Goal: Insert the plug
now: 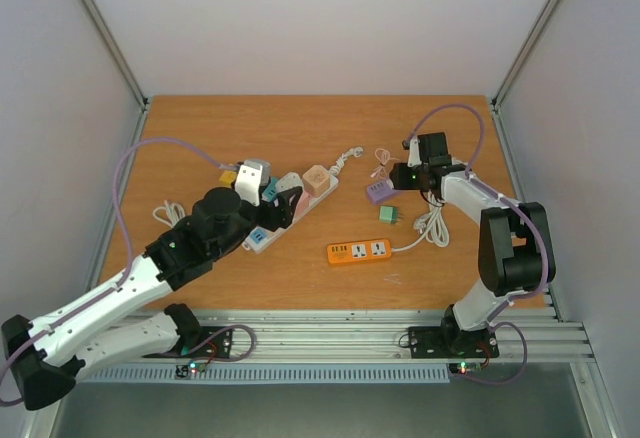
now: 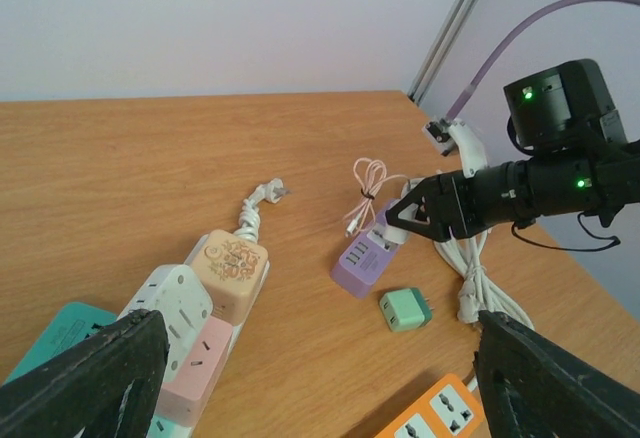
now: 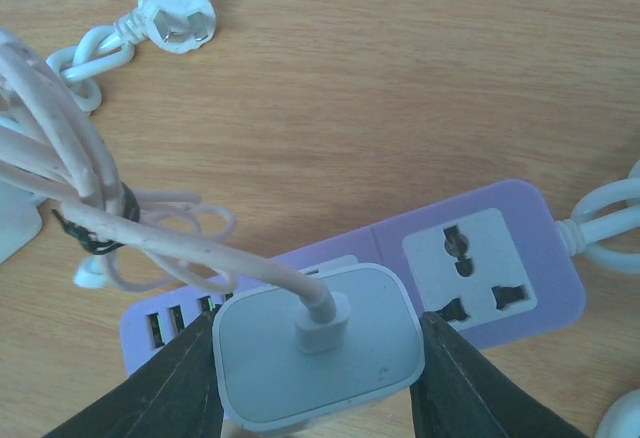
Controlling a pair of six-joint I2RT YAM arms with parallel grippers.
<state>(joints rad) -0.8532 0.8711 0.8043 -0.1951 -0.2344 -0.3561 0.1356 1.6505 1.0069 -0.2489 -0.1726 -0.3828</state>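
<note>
Next, my right gripper releases the white charger plug, seated in its purple power strip (image 1: pixel 359 188), between the tan and green adapters.
My right gripper (image 3: pixel 318 363) is shut on a white charger plug (image 3: pixel 318 356) with a white cable coming out of its back. It holds the plug just above the purple power strip (image 3: pixel 480 268), beside the strip's free socket. In the top view the right gripper (image 1: pixel 402 178) is over the purple strip (image 1: pixel 378 192). In the left wrist view the right gripper (image 2: pixel 405 216) shows on the strip (image 2: pixel 362 260). My left gripper (image 2: pixel 318 328) is open and empty above the white multi-socket strip (image 1: pixel 292 204).
A green adapter (image 1: pixel 389 215) and an orange power strip (image 1: pixel 358 251) lie near the purple strip. A coiled white cable (image 1: pixel 432 226) lies to the right. The white strip carries tan (image 2: pixel 232 263), white and pink adapters. A loose white plug (image 3: pixel 175 15) lies beyond.
</note>
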